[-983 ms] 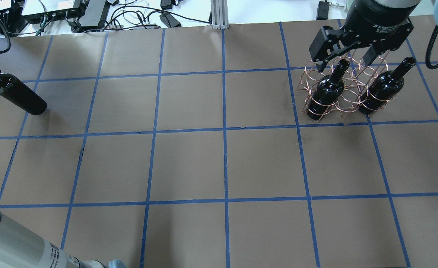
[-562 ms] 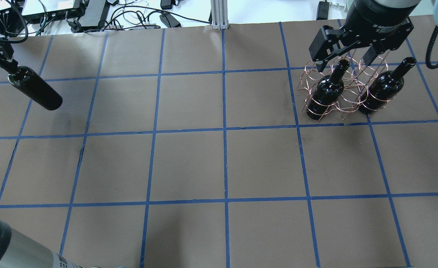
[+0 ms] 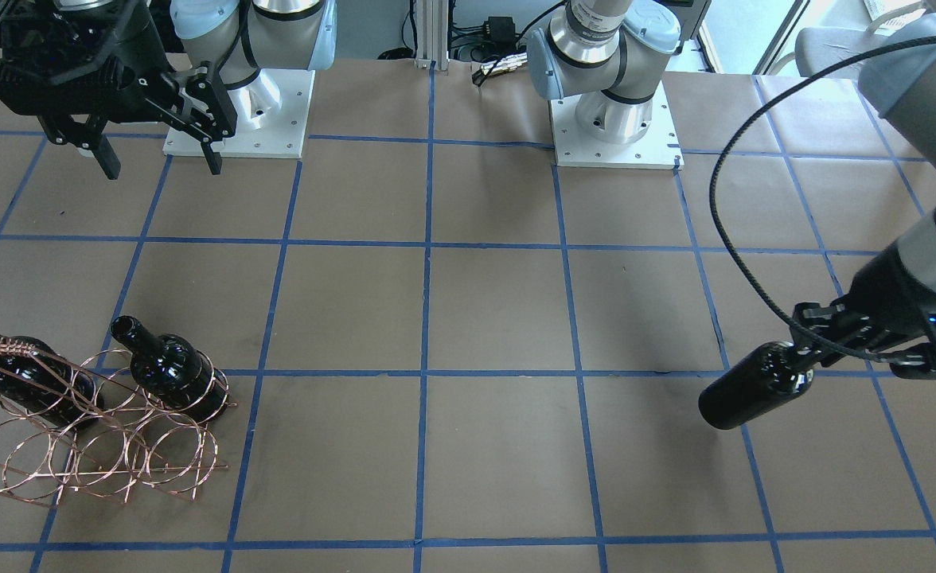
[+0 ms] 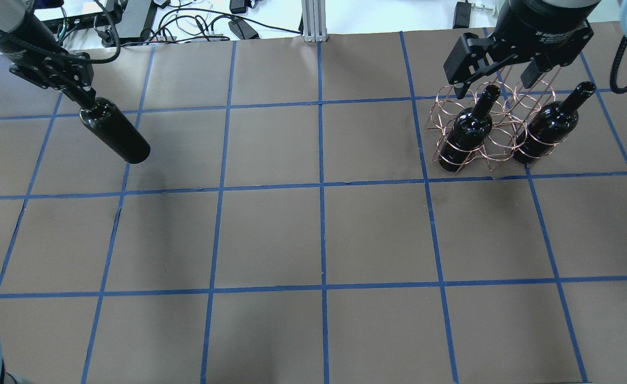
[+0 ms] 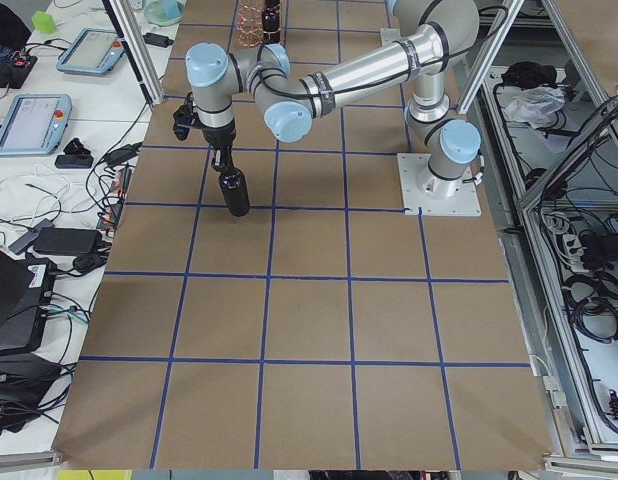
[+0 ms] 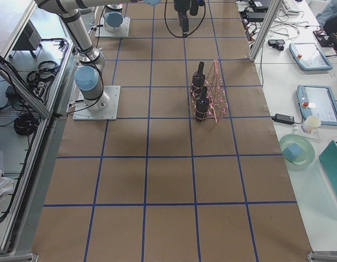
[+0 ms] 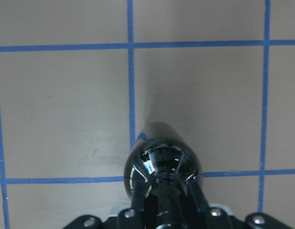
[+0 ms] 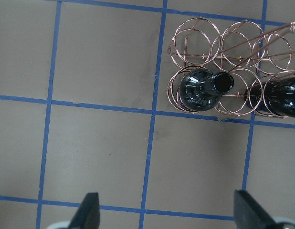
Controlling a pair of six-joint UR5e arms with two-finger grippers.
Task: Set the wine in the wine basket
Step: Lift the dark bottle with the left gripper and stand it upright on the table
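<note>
The wine bottle is to stand upright beside the blue tape line leading to its arm's white plate (image 3: 547,313). Next, my left gripper lets go of the bottle there.
My left gripper (image 4: 81,95) is shut on the neck of a near-black wine bottle (image 4: 115,134) and holds it tilted above the table at the far left. The bottle also shows in the front-facing view (image 3: 754,387) and in the lower middle of the left wrist view (image 7: 162,160). The copper wire wine basket (image 4: 497,152) stands at the far right, with two more bottles in its end rings (image 4: 465,133) (image 4: 548,127). Its middle ring is empty. My right gripper (image 4: 493,85) is open and empty, hovering above the basket (image 8: 233,38).
Brown paper with a blue tape grid covers the table (image 4: 319,234). Cables and boxes lie beyond the far edge (image 4: 132,21). The two arm bases (image 3: 237,111) stand on white plates on the robot's side.
My left gripper has carried the bottle rightward, in from the left edge. My right gripper has stayed open over the basket, shifting only slightly.
</note>
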